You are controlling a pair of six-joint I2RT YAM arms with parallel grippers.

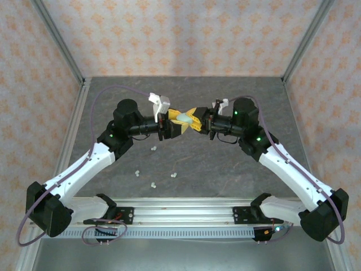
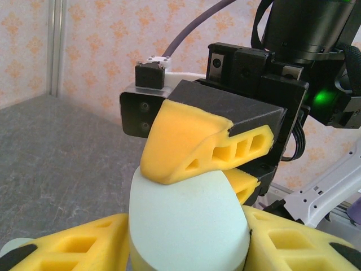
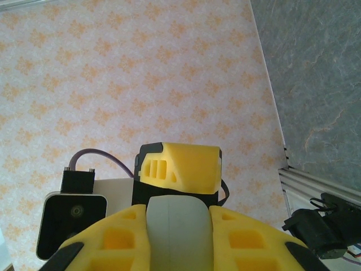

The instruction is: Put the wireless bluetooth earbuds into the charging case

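Note:
I have the closed case pinched from top and bottom in my right gripper, so it should open, back away, turn and take the case point(image 2: 137, 195) by its sides.
A pale green oval charging case point(image 1: 185, 117) hangs in mid-air over the middle of the table, gripped from both sides. My left gripper point(image 1: 180, 121) is shut on it from the left, its yellow fingers point(image 2: 73, 248) flanking the case point(image 2: 186, 226). My right gripper point(image 1: 193, 120) is shut on it from the right, holding the case point(image 3: 177, 231) between its fingers point(image 3: 254, 243). The case looks closed, with a thin seam down its side. Four tiny white earbuds lie on the table below: one point(image 1: 153, 148), one point(image 1: 137, 173), one point(image 1: 174, 175), one point(image 1: 153, 184).
The grey table point(image 1: 225, 169) is walled by patterned panels on three sides. An aluminium rail point(image 1: 186, 212) with the arm bases runs along the near edge. The right arm's yellow finger point(image 2: 186, 147) presses on top of the case in the left wrist view.

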